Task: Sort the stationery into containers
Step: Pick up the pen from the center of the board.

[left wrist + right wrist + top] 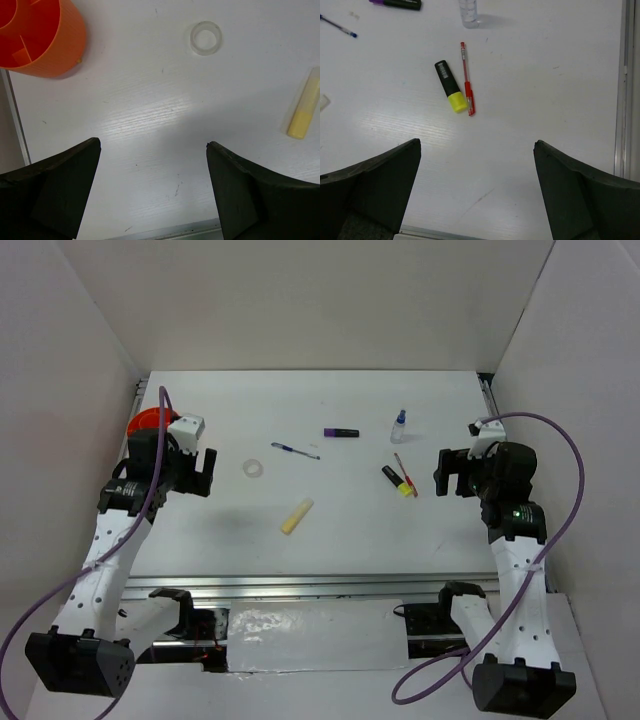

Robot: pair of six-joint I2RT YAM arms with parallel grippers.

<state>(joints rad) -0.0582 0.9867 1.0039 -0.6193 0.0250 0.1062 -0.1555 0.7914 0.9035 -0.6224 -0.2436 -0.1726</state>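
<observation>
I need to close my right gripper on the clear body of the red pen [402, 468] [465, 69], in between the barcode on the pen and the pen's red cap.
The orange-red cup [148, 421] stands at the far left, just behind my left gripper [206, 471], which is open and empty; the cup [40, 35] has inner dividers. The white tape ring [255, 469] [205, 38] and pale yellow stick [297, 516] [305, 107] lie right of it. The blue pen [295, 450], purple marker [341, 432] and blue-capped bottle [399, 426] lie mid-table. The black-yellow highlighter [451, 93] and red pen [467, 79] lie side by side ahead of my right gripper [477, 142], which is open and empty.
White walls enclose the table on the left, back and right. A metal rail [300, 585] runs along the near edge, and another rail [625, 85] along the right edge. Purple cables loop from both arms.
</observation>
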